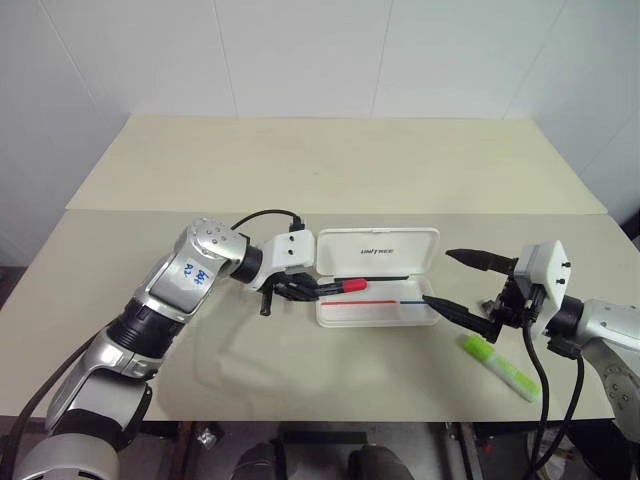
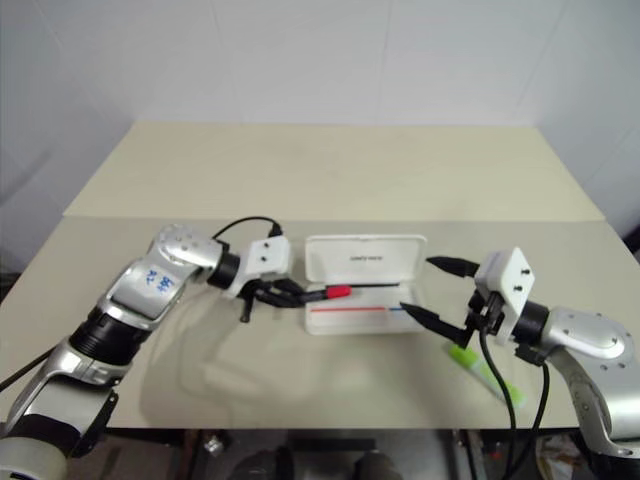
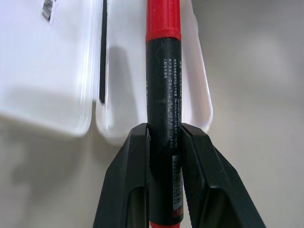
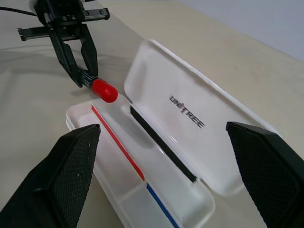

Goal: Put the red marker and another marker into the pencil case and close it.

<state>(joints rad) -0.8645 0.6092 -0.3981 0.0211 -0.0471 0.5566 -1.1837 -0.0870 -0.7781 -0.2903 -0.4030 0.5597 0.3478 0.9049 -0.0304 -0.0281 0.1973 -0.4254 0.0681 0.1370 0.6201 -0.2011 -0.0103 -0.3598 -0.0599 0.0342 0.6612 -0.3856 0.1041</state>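
Next, I release the red marker with my left gripper in the tray [image 1: 371,287] between the red and blue stripe and the white lid. The marker's cap now pokes over the tray's end.
The pencil case [image 1: 400,246] lies open mid-table, its white lid tilted back and a red and blue stripe along the tray. My left gripper [image 1: 303,291] is shut on the red marker [image 1: 350,286], gripping the black barrel [image 3: 164,95]; the red cap [image 4: 104,90] pokes over the tray's left end. At the case's right end my right gripper [image 1: 456,283] stands open with nothing between its fingers [image 4: 71,171]. The other marker, a lime-green highlighter [image 1: 502,366], lies on the table to the right of the case, below my right gripper.
The case sits near the front of a beige table [image 1: 330,170], with a seam running across behind it. A white wall stands at the back. A black cable [image 1: 262,216] loops over my left wrist.
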